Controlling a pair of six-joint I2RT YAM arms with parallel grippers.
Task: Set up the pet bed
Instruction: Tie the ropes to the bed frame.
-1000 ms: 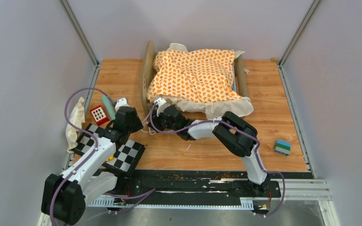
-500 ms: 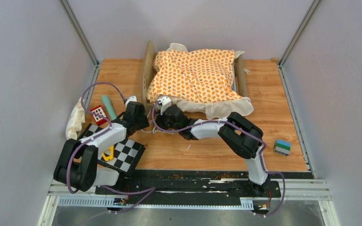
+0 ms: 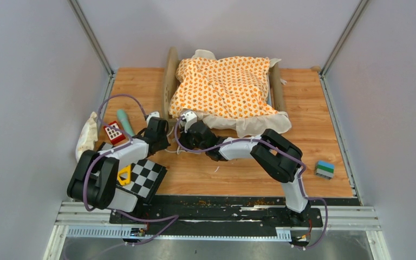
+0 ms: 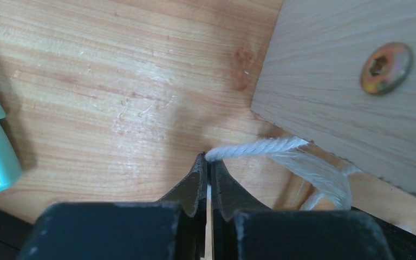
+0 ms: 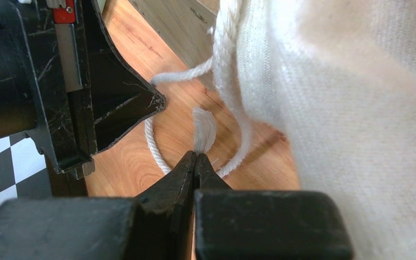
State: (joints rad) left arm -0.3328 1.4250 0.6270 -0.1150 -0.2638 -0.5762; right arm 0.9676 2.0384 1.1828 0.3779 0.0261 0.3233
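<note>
I will take the frayed end (image 5: 203,129) with my left gripper, because it holds the tie cord partway along and that frayed end pokes out from my right gripper.
The pet bed (image 3: 169,86) stands at the back of the table, its wooden end boards either side of an orange-patterned cushion (image 3: 222,89) that covers it and hangs over the front. My left gripper (image 3: 167,142) is at the front corner of the left end board (image 4: 346,97). It (image 4: 208,158) is shut on a white tie cord (image 4: 254,147). Close beside it, my right gripper (image 3: 181,144) (image 5: 196,155) is shut on the frayed end of another tie cord (image 5: 203,127), under the cushion's cream edge (image 5: 357,108).
Left of the arms lie a red block (image 3: 112,131), a teal cylinder (image 3: 124,122), a white pillow (image 3: 86,138), and a checkerboard (image 3: 143,176) with a yellow piece (image 3: 124,175). A green-blue block (image 3: 324,169) sits near the right. Walls enclose three sides.
My left arm swung right, away from the toys, to the bed's front left corner, and its jaws closed on the tie cord. The right arm moved a little sideways and kept its grip.
</note>
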